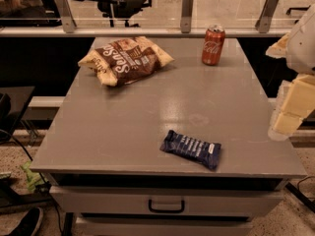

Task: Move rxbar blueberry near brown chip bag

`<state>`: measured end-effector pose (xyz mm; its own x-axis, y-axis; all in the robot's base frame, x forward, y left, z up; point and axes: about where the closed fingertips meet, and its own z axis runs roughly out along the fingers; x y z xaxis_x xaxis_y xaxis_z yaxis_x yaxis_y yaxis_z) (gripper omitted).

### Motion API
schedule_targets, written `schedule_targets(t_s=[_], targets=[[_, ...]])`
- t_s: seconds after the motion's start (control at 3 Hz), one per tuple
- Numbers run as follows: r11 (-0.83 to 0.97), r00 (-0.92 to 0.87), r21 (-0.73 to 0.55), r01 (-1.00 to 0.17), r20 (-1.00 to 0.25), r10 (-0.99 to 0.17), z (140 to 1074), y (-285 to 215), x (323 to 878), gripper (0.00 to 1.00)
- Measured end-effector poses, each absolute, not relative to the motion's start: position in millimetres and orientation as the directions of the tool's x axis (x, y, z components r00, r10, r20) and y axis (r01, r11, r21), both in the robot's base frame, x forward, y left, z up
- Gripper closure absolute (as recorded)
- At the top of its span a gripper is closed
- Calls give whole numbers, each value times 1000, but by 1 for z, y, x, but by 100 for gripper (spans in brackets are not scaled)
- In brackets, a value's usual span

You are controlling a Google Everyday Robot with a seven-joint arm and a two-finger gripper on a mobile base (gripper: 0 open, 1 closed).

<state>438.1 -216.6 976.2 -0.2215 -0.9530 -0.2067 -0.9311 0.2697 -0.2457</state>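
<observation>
I need to next close on the middle of the rxbar blueberry (pixel 194 148) near the table's front edge.
The rxbar blueberry (pixel 191 149), a flat navy-blue bar with white lettering, lies on the grey table (pixel 147 112) near its front edge, right of centre. The brown chip bag (pixel 126 59), large and crinkled with tan-yellow edges, lies at the back left of the table. My gripper (pixel 289 113) hangs at the right edge of the view, beside the table's right side, to the right of the bar and above it, apart from it. It holds nothing that I can see.
A red cola can (pixel 213 44) stands upright at the back right of the table. A drawer with a handle (pixel 166 206) is below the table's front edge. A railing with glass (pixel 186 14) runs behind. A shoe (pixel 27 223) is on the floor at the lower left.
</observation>
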Motion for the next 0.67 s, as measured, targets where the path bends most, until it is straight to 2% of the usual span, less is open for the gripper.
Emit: schedule_targets(t_s=[0.67], targets=[[255,-205,-235,-938,-218,-954,972,-208,445,0]])
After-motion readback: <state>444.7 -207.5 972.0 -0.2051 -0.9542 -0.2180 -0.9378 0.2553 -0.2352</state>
